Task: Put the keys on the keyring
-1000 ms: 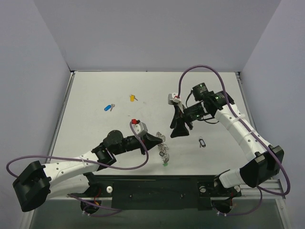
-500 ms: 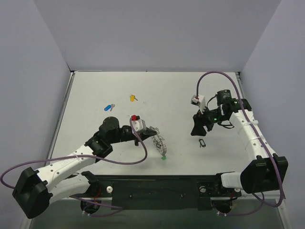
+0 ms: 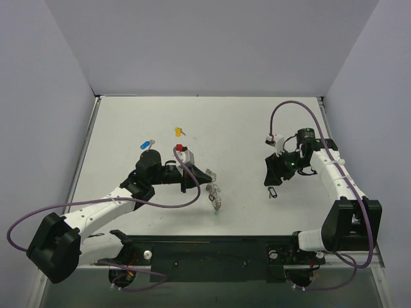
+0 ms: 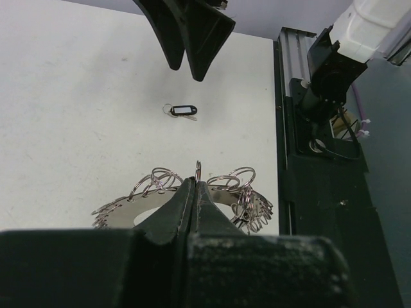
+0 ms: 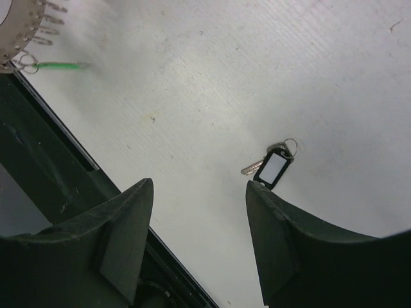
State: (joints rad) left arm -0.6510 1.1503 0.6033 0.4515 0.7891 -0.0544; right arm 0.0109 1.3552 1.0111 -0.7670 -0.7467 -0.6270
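The robot's right gripper will close on the small wire ring [image 3: 270, 187] [image 5: 293, 145] of the black-tagged key, at the end of the tag that is farther from the black base rail.
My left gripper [image 4: 194, 183] is shut on one split ring of the keyring [image 4: 226, 191], a curved metal plate hung with several wire rings. In the top view this bundle [image 3: 216, 196] trails from the left gripper [image 3: 208, 173] toward the near edge. A green key [image 5: 61, 65] lies at the bundle's end beside a ring; I cannot tell if it is threaded. A blue key [image 3: 146, 144] and a yellow key [image 3: 178, 132] lie far left. My right gripper [image 5: 200, 185] is open and empty, above a key with a black tag [image 5: 275, 164].
The black-tagged key [image 3: 272, 191] lies just near of the right gripper [image 3: 273, 173]. The black base rail [image 3: 205, 253] runs along the table's near edge, close to the bundle's lower end. Grey walls close in the table on three sides.
The right gripper has swung right, away from the middle, to the black-tagged key. The left arm has drawn back and turned, dragging the keyring bundle a little left and away from the near edge.
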